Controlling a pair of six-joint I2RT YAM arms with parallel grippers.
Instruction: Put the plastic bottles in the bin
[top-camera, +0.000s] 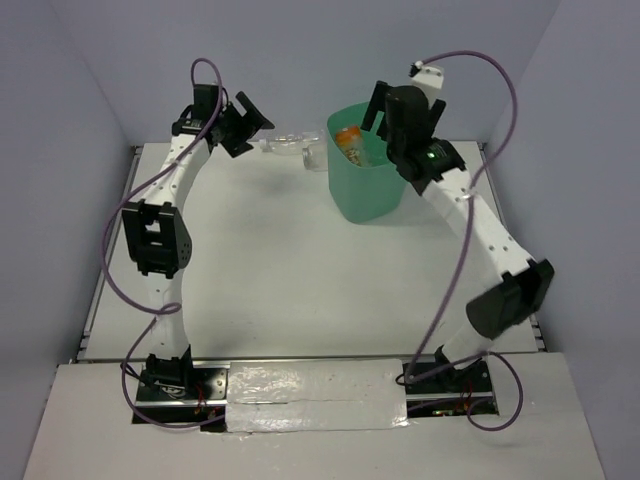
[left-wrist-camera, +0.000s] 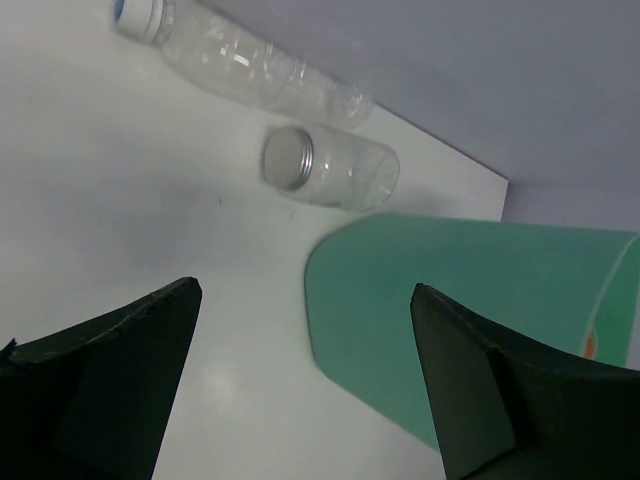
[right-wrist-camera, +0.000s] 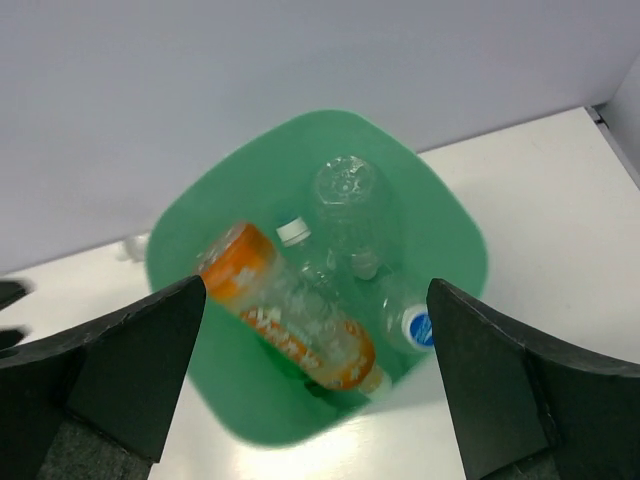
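I need to next move my left gripper to the long clear bottle's upper part (top-camera: 279, 145) (left-wrist-camera: 197, 42), just below its white cap, and close it there.
The mint-green bin (top-camera: 365, 195) stands at the back of the table, right of centre. In the right wrist view the bin (right-wrist-camera: 200, 390) holds a clear bottle with orange ends (right-wrist-camera: 290, 310) and three clear bottles (right-wrist-camera: 345, 200). My right gripper (right-wrist-camera: 318, 385) hangs open and empty above the bin's mouth. Two clear bottles lie on the table left of the bin: a long one with a white cap (left-wrist-camera: 245, 65) and a short one with a grey lid. They show faintly in the top view (top-camera: 295, 148). My left gripper (left-wrist-camera: 305, 390) is open and empty, short of them, beside the bin's wall (left-wrist-camera: 480, 290).
Grey walls close in the back and sides of the white table (top-camera: 260, 270). The table's back edge (left-wrist-camera: 450, 150) runs just behind the two loose bottles. Purple cables loop along both arms.
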